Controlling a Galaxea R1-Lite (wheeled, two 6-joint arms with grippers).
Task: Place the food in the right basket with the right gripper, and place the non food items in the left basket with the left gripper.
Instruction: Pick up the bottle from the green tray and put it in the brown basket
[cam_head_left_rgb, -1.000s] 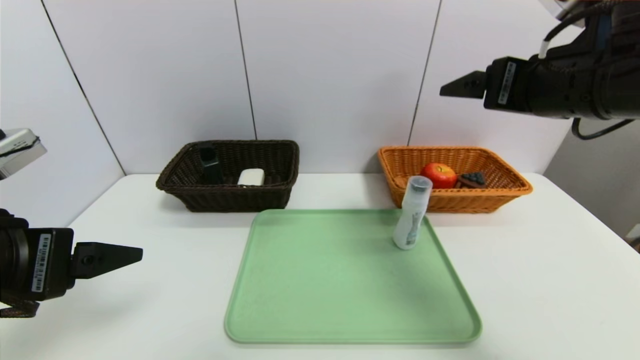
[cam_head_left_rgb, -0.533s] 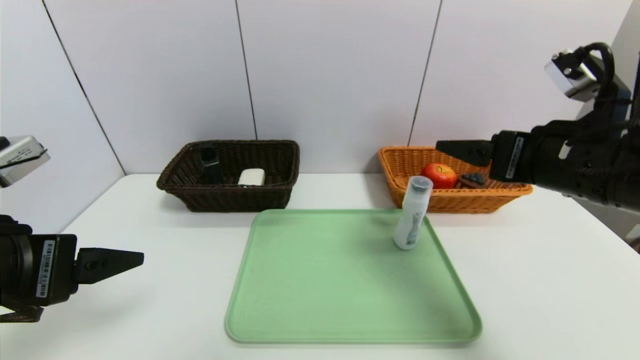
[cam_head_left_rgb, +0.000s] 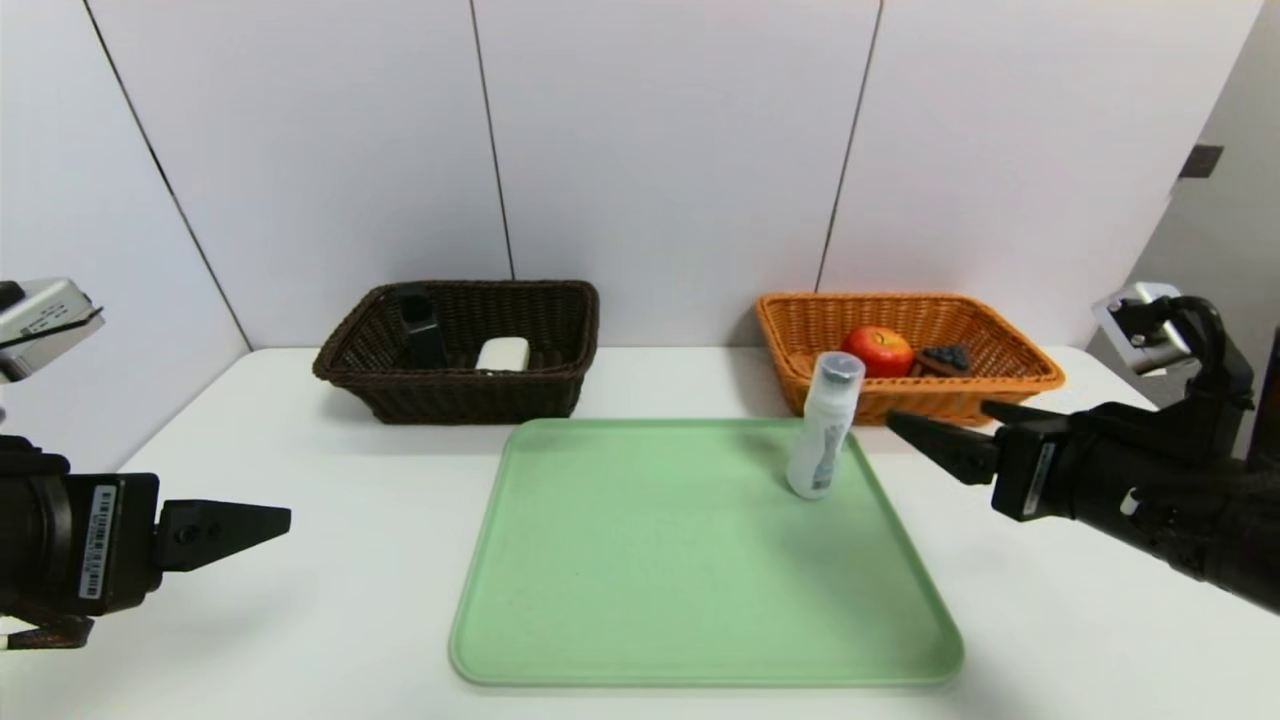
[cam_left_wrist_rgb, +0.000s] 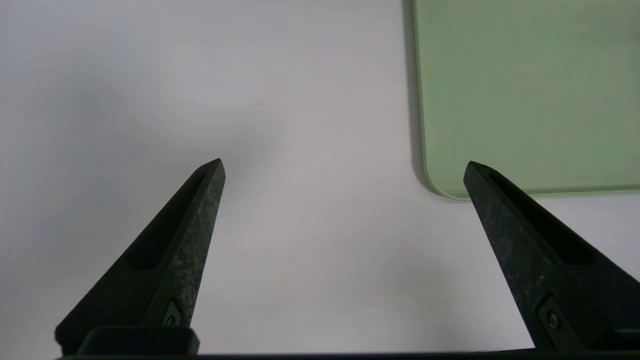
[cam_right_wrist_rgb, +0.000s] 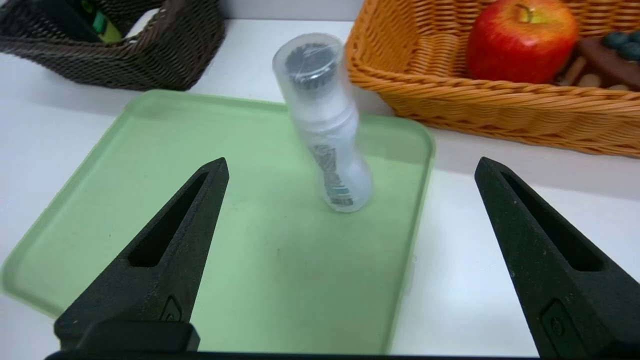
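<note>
My right gripper should next close on the narrow middle (cam_head_left_rgb: 822, 437) (cam_right_wrist_rgb: 336, 153) of the white tube bottle, where the bottle's printed label is.
The apple (cam_head_left_rgb: 877, 350) and the cake slice (cam_head_left_rgb: 943, 358) lie in the orange right basket (cam_head_left_rgb: 1010, 385). A black pump bottle (cam_head_left_rgb: 421, 325) and a white soap bar (cam_head_left_rgb: 502, 353) sit in the dark brown left basket (cam_head_left_rgb: 450, 395). The white tube bottle (cam_head_left_rgb: 825, 425) (cam_right_wrist_rgb: 325, 125) stands upright at the tray's far right corner. My right gripper (cam_head_left_rgb: 937, 411) (cam_right_wrist_rgb: 351, 160) is open and empty, low over the table just right of that bottle, pointing at it. My left gripper (cam_head_left_rgb: 285, 520) (cam_left_wrist_rgb: 345, 164) hangs open and empty over bare table left of the tray.
The green tray (cam_head_left_rgb: 650, 580) (cam_left_wrist_rgb: 525, 90) lies in the middle of the white table (cam_head_left_rgb: 1100, 620), in front of both baskets, and holds only the tube bottle. A white panelled wall stands behind the baskets.
My right arm has come down from high above the right basket to a lower spot above the table beside the tray's right edge. The left gripper has barely shifted. The bottle has stayed put.
</note>
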